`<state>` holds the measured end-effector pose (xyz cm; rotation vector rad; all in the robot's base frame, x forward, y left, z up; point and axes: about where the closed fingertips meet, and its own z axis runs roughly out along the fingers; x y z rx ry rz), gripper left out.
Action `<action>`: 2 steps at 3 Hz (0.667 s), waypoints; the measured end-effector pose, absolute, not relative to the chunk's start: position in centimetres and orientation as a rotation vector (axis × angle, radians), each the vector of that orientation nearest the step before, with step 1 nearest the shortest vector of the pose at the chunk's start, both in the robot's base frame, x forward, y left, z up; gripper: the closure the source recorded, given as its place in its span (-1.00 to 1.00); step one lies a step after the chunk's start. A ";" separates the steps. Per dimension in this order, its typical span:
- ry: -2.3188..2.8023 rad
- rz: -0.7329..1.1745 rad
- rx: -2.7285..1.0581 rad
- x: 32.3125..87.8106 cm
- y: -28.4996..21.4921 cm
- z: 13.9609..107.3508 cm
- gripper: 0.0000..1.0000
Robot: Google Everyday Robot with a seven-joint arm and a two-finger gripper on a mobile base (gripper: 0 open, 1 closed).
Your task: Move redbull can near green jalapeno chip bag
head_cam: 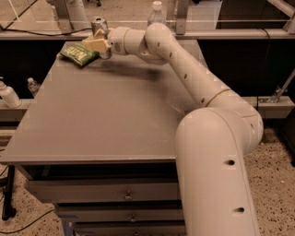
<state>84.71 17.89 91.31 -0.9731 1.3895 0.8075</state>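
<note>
Next, I release the redbull can on the grey table (pixel 105 61) close beside the green jalapeno chip bag.
The redbull can (pixel 98 24) is held upright just above the table's far left, its silver top showing above the fingers. My gripper (pixel 97 43) reaches in from the right and is shut around the can's side. The green jalapeno chip bag (pixel 78 54) lies flat just left of the can, close to the fingertips (pixel 93 44). The can's lower part shows below the gripper.
A clear water bottle (pixel 156 12) stands behind the grey table (pixel 115 120) at the back. A white bottle (pixel 8 95) and a small bottle (pixel 32 85) sit on a lower shelf to the left. My arm spans the table's right side. Drawers are below the front edge.
</note>
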 end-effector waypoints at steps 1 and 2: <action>1.425 0.832 -0.989 84.9 18.4 89.9 1.00; 1.442 0.849 -0.999 85.2 19.0 89.1 1.00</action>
